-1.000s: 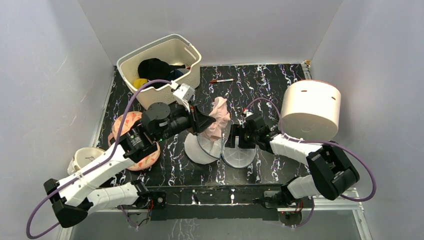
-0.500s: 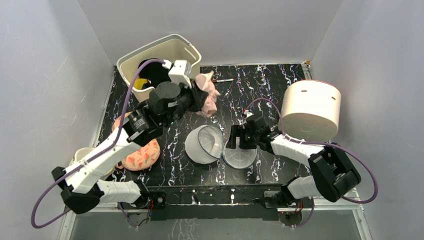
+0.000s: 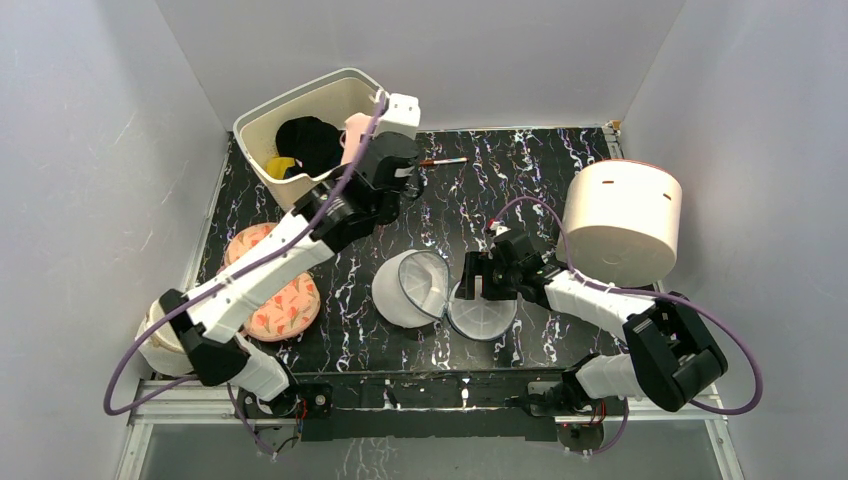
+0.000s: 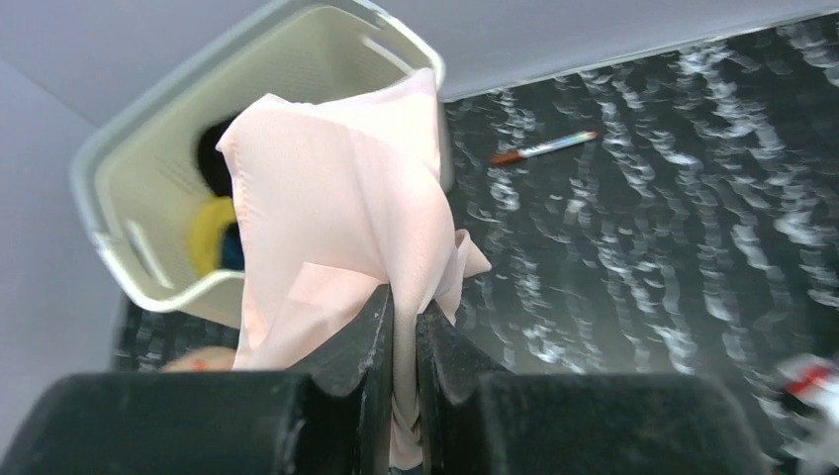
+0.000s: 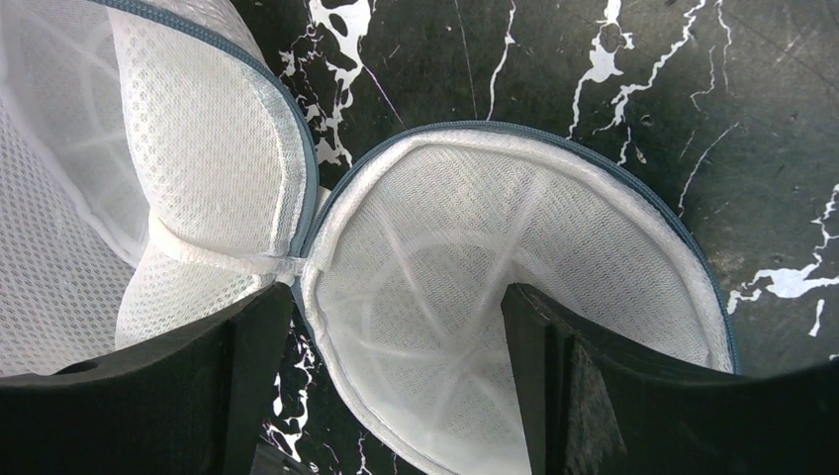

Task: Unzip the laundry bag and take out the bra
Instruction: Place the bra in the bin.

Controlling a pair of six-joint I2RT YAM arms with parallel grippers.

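My left gripper has the pale-pink bra. Next, I put it down in the cream basket [image 3: 351, 122], beside the black clothes toward the pen.
The laundry bag [image 3: 420, 290] lies open on the dark marble table, its white mesh drum and flat round lid spread with the grey-blue zipper rim showing; it fills the right wrist view [image 5: 495, 257]. My right gripper [image 3: 470, 280] is open and empty, jaws wide just above the lid [image 5: 396, 327]. My left gripper [image 3: 362, 140] is shut on the pale-pink bra [image 4: 346, 218] and holds it in the air at the rim of the cream basket [image 3: 262, 140]. In the top view the bra [image 3: 353, 133] shows as a pink patch at the basket's right edge.
The basket [image 4: 129, 267] holds black and yellow clothes. An orange-pink leaf-print pad [image 3: 285, 305] lies left. A large white cylinder [image 3: 620, 220] stands right. A pen [image 3: 443, 161] lies at the back. A small round cream bag [image 3: 160, 335] sits at the front left.
My left arm has lifted the bra out of the open bag and carried it back and left to the basket's rim. The right gripper stayed over the bag's lid.
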